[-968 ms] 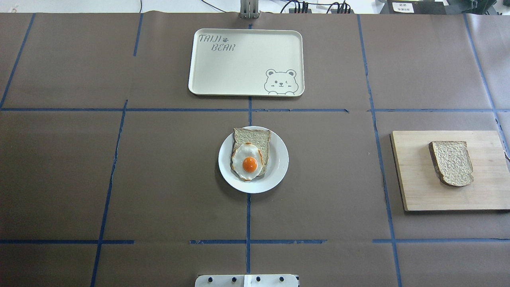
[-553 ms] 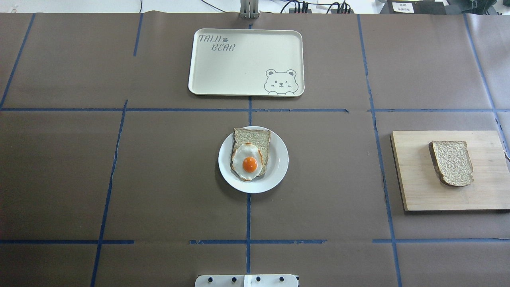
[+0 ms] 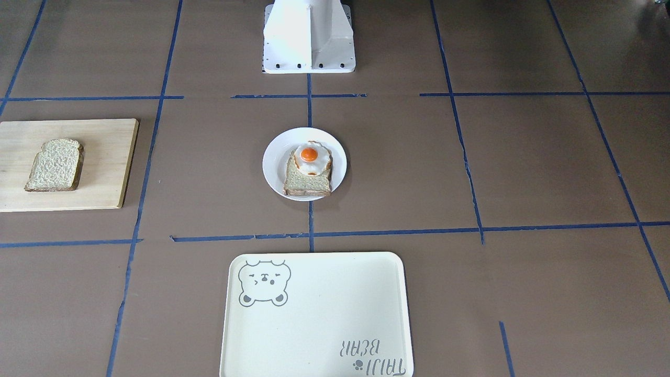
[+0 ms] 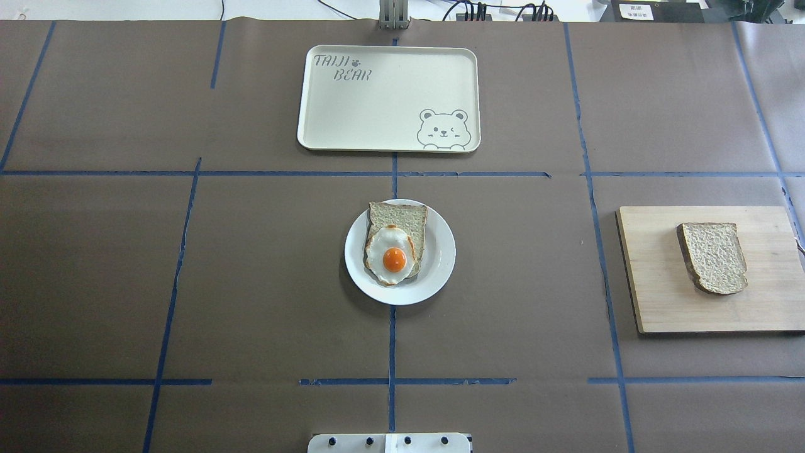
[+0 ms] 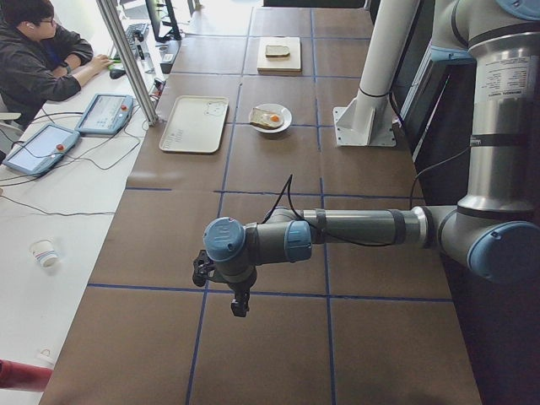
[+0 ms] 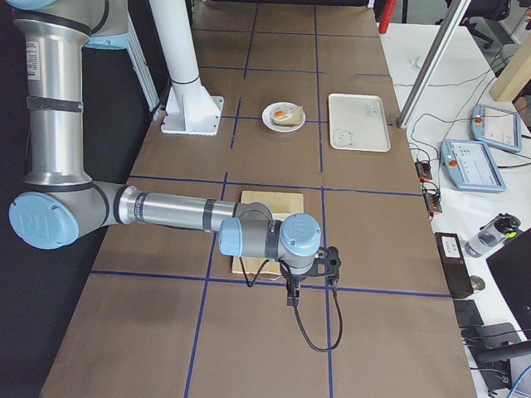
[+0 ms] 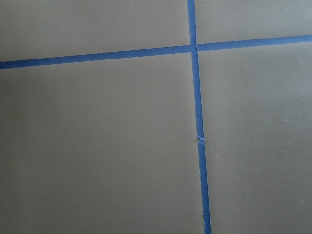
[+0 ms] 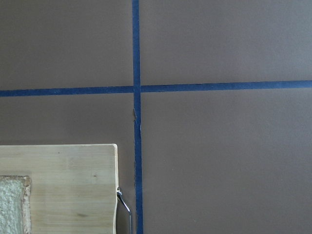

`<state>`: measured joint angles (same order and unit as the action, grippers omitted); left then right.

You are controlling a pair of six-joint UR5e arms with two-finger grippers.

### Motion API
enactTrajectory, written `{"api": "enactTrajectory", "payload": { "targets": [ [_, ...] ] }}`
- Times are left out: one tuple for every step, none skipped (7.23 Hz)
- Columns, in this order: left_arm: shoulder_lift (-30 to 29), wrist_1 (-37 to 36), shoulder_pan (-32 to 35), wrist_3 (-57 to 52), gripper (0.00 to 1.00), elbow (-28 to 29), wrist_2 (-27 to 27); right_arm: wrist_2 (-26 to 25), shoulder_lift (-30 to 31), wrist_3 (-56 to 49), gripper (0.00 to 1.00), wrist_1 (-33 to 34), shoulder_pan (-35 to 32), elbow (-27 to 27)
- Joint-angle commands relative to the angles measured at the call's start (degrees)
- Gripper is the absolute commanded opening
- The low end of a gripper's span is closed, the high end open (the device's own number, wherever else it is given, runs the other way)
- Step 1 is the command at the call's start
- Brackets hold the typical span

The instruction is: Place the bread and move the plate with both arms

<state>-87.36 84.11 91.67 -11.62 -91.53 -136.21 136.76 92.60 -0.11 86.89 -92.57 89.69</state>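
My right gripper needs to close on the middle of the bare bread's outer edge (image 3: 35,166) (image 8: 27,218), the edge that faces away from the white plate.
The bare bread (image 4: 714,257) lies on a wooden board (image 4: 654,277) at the table's right; it also shows in the front view (image 3: 55,165). Its edge shows in the right wrist view (image 8: 12,204). The white plate (image 4: 440,251) sits mid-table and holds a second slice with a fried egg (image 4: 394,258). Neither gripper is in the overhead or front view. The left gripper (image 5: 240,304) hangs over bare table far off to the left. The right gripper (image 6: 292,294) hangs just beyond the board's outer end. I cannot tell whether either is open or shut.
A cream bear tray (image 4: 387,97) lies beyond the plate, at the table's far side. The white pedestal (image 3: 309,36) stands at the robot's side. Blue tape lines cross the brown table cover. An operator (image 5: 38,51) sits at a side desk.
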Motion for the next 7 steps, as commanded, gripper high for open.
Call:
{"api": "enactTrajectory", "payload": {
  "targets": [
    [-0.3, 0.0, 0.0, 0.0, 1.00, 0.0, 0.2, -0.1, -0.5, 0.2, 1.00, -0.1, 0.1, 1.8],
    [-0.2, 0.0, 0.0, 0.0, 1.00, -0.3, -0.1, -0.2, -1.3, 1.0, 1.00, -0.1, 0.9, 3.5],
    [-0.1, 0.0, 0.0, 0.1, 1.00, -0.6, -0.2, 0.0, -1.2, 2.0, 1.00, 0.0, 0.8, 5.6],
    [-0.2, 0.0, 0.0, 0.0, 1.00, -0.6, -0.1, 0.2, -0.8, 2.0, 1.00, 0.0, 0.9, 5.1],
    [-0.3, 0.0, 0.0, 0.0, 1.00, -0.6, 0.0, 1.4, 0.4, 2.2, 1.00, -0.1, 1.4, 5.5],
    [-0.4, 0.0, 0.0, 0.0, 1.00, -0.6, 0.0, 3.4, 2.3, 5.2, 1.00, -2.8, 2.5, 6.3],
    [-0.4, 0.1, 0.0, 0.1, 1.00, -0.6, -0.1, 3.5, 3.5, 17.7, 1.00, -12.1, 5.7, 6.5]
  ]
}}
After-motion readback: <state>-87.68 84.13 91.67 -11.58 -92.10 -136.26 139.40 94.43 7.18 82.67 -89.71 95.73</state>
